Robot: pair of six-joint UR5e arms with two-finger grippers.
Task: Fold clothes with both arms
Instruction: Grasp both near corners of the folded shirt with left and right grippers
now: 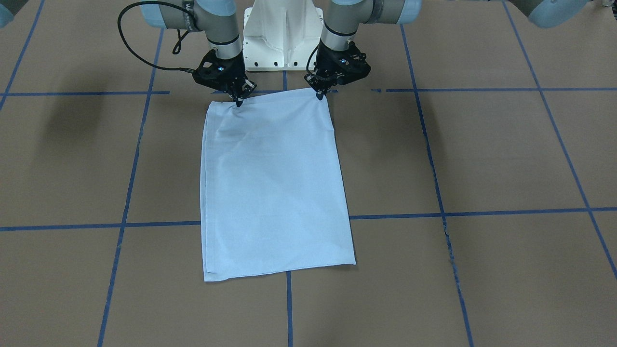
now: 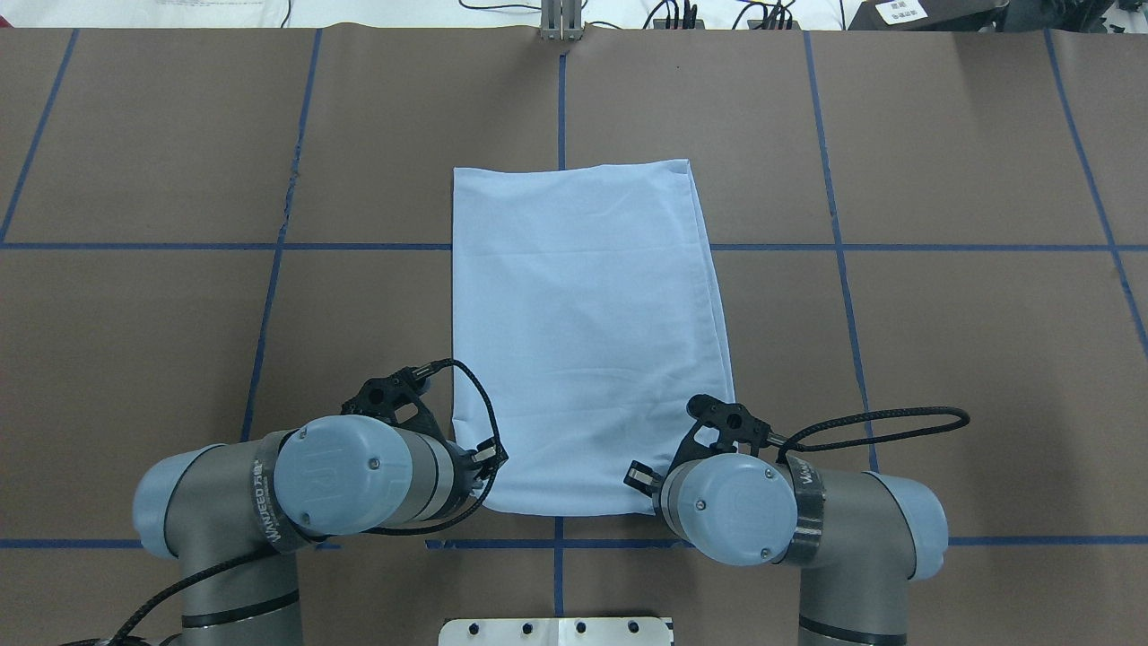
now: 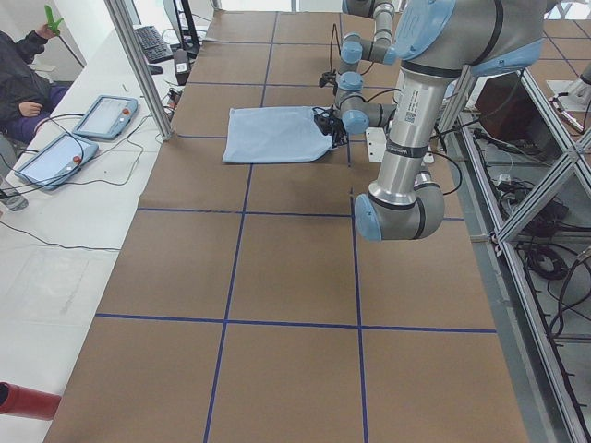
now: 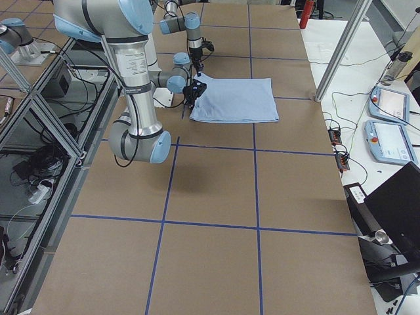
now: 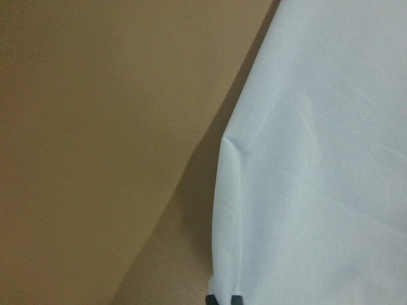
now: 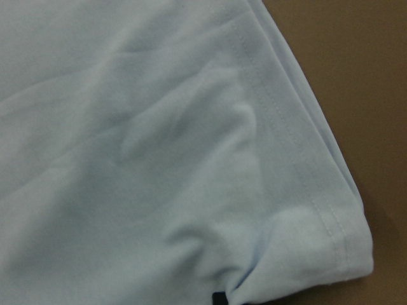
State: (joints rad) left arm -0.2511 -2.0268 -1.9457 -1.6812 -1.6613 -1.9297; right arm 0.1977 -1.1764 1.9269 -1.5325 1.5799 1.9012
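Observation:
The robot's right gripper should release the corner of the T-shirt just past the crosswise blue tape line (image 1: 255, 234), close to the far end of the T-shirt.
The pale blue T-shirt (image 1: 274, 183) lies flat on the brown table as a tall folded rectangle, also seen in the overhead view (image 2: 583, 314). Its print, collar and label are hidden. Both grippers sit on the two corners nearest the robot base. My left gripper (image 1: 319, 94) is pinched shut on one corner, and the left wrist view shows that fabric edge (image 5: 318, 159) just above the fingertips. My right gripper (image 1: 238, 100) is shut on the other corner, where the hemmed cloth (image 6: 127, 127) puckers around it. From overhead, the left arm (image 2: 350, 475) and right arm (image 2: 744, 507) partly hide both grippers.
The white pedestal base (image 1: 282, 33) stands just behind the grippers. Blue tape lines (image 1: 482, 212) grid the table. Beyond the edge opposite the robot base are two tablets (image 3: 106, 115), an aluminium post (image 3: 138, 65) and a seated person (image 3: 23, 78). A black cable loop (image 2: 879, 422) hangs off the right wrist.

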